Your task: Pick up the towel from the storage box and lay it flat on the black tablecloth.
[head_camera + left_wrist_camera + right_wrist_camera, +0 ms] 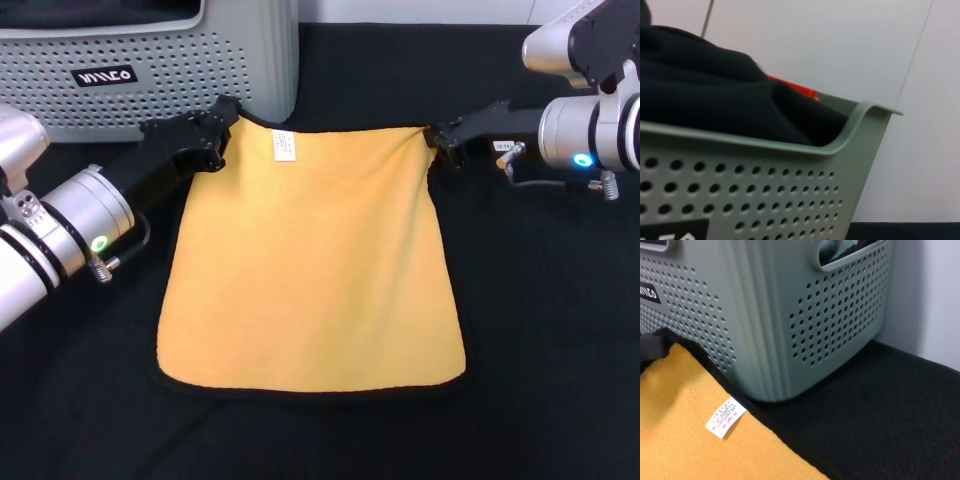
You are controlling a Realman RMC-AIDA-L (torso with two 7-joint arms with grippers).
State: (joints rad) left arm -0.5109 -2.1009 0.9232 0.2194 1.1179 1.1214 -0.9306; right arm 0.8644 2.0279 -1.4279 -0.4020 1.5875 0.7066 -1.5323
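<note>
I will release the towel's corner from my left gripper so that it rests on the black tablecloth point(212, 134), close up against the front of the storage box.
The towel point(310, 260) is spread yellow side up on the black tablecloth point(540, 330), its white tag point(284, 145) near the far edge. My left gripper point(218, 132) is shut on the far left corner, close to the storage box point(150, 60). My right gripper point(440, 140) is shut on the far right corner. The far edge runs straight between them. The right wrist view shows the towel point(680, 435), its tag point(725, 422), the box point(790, 315) and the tablecloth point(880, 405). The left wrist view shows the box point(765, 200) and the wall behind it.
Dark cloth point(715, 100) and something red point(795, 90) lie inside the storage box. A pale wall point(840, 50) stands behind the box. The tablecloth stretches bare in front of and right of the towel.
</note>
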